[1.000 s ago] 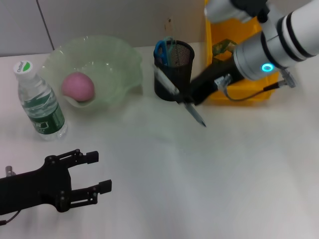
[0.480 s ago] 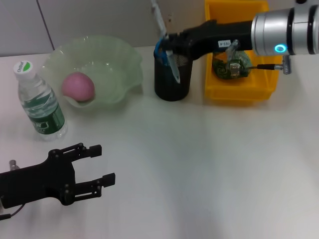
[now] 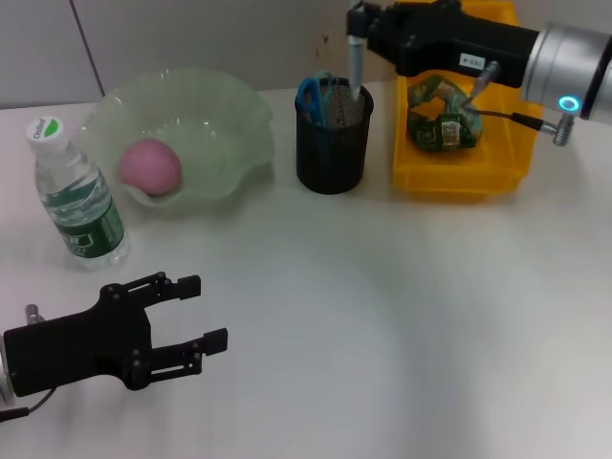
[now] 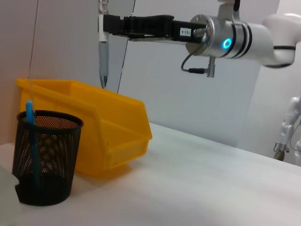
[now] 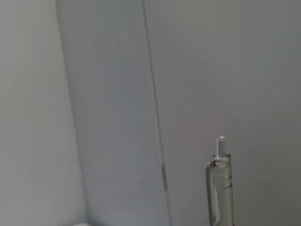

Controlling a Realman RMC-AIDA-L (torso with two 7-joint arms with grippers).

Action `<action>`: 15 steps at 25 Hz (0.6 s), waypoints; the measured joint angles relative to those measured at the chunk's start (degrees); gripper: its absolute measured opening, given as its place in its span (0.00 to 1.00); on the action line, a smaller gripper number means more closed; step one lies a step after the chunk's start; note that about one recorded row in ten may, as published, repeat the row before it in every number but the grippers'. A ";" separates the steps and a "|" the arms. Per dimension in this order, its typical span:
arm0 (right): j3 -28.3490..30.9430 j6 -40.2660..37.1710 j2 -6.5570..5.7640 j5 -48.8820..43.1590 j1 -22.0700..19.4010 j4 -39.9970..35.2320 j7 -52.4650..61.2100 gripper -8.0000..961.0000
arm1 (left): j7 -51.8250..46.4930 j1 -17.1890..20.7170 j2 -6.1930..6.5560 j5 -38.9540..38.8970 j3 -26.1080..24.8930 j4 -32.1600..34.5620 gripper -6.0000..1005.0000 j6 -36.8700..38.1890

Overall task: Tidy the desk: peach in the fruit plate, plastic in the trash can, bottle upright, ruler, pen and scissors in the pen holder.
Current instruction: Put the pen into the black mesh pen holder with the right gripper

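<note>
I need to release the pen from my right gripper in the pen holder (image 3: 339, 116), next to the scissors with blue handles.
My right gripper (image 3: 361, 27) is shut on the pen (image 3: 355, 59), which hangs upright, tip down, over the black mesh pen holder (image 3: 333, 143). From the left wrist the pen (image 4: 102, 52) shows well above the pen holder (image 4: 44, 162). In the right wrist view only the pen's top (image 5: 219, 188) shows. Blue-handled scissors (image 3: 309, 96) stand in the holder. The pink peach (image 3: 149, 164) lies in the green fruit plate (image 3: 225, 115). The bottle (image 3: 76, 196) stands upright at the left. Green plastic (image 3: 438, 122) lies in the yellow trash can (image 3: 459, 182). I cannot make out the ruler. My left gripper (image 3: 203, 311) rests open, low on the left.
A wall runs close behind the plate, the holder and the trash can. White tabletop (image 3: 402, 316) stretches in front of them, to the right of my left gripper.
The right gripper has swung the pen from a slant to upright and carried it up and back, over the holder's mouth. The left gripper has crept slightly forward.
</note>
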 joint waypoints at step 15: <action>1.08 5.13 0.43 8.53 3.49 12.67 -17.07 0.13 | -0.19 -0.86 -0.80 0.00 0.00 -0.48 0.80 -1.00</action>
